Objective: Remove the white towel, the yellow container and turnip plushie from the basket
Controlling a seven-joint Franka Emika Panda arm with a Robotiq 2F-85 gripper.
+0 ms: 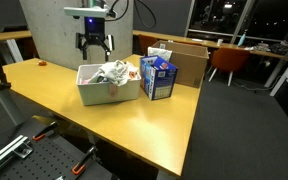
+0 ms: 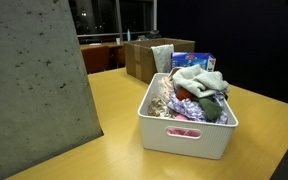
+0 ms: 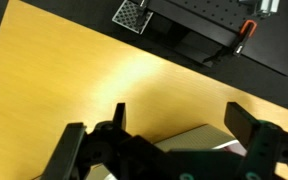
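The white towel is on top of the things in the basket. Next, my gripper will go down to it and close on the towel's crumpled middle (image 1: 109, 72).
A white basket (image 1: 106, 92) stands on the wooden table, packed with crumpled cloth and soft items; it also shows in an exterior view (image 2: 189, 133). A white towel (image 2: 200, 80) lies on top at its far end. I cannot pick out the yellow container or the turnip plushie among the contents. My gripper (image 1: 93, 45) hangs open and empty above the table just behind the basket. In the wrist view its two fingers (image 3: 180, 125) are spread wide over bare table, with a basket corner (image 3: 199, 138) at the bottom edge.
A blue and white carton (image 1: 158, 76) stands beside the basket, with a cardboard box (image 1: 180, 58) behind it. A grey concrete pillar (image 2: 29, 85) rises beside the table. The table edge (image 1: 189, 130) drops to dark floor. Chairs and desks stand behind.
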